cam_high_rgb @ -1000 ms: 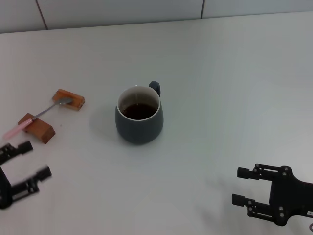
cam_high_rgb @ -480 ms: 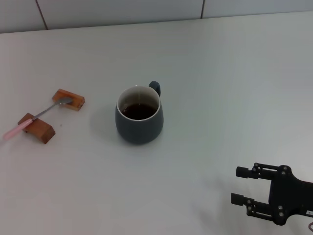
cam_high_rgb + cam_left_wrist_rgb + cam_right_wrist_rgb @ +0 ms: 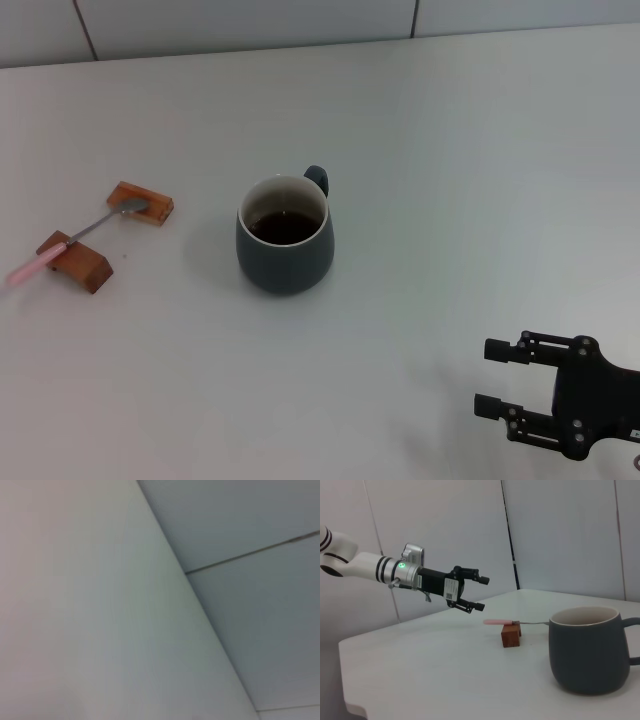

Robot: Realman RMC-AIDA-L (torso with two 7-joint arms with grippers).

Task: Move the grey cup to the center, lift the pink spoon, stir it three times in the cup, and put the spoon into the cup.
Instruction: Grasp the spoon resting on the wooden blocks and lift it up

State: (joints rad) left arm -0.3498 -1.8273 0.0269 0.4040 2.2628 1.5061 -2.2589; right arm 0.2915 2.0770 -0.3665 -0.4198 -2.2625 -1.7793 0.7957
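Observation:
The robot's left gripper will next move to the middle of the pink spoon's handle [image 3: 34, 265], just past the wooden block, and close there.
The grey cup [image 3: 285, 236] stands upright near the middle of the table, dark liquid inside, handle toward the far side; it also shows in the right wrist view [image 3: 590, 649]. The pink spoon [image 3: 70, 240] lies across two brown wooden blocks at the left; its pink handle shows in the right wrist view [image 3: 496, 622]. My right gripper [image 3: 492, 378] is open and empty near the front right edge, well apart from the cup. My left gripper is outside the head view; the right wrist view shows it [image 3: 481, 593] open, raised above the table on the spoon's side.
Two brown wooden blocks [image 3: 140, 203] [image 3: 76, 261] carry the spoon. The white table [image 3: 450, 180] ends at a tiled wall [image 3: 250, 20] at the back. The left wrist view shows only a pale surface and wall panels [image 3: 250, 580].
My left gripper, at the head view's lower left a second ago, has moved out of that view. My right gripper has barely shifted. Cup and spoon have not moved.

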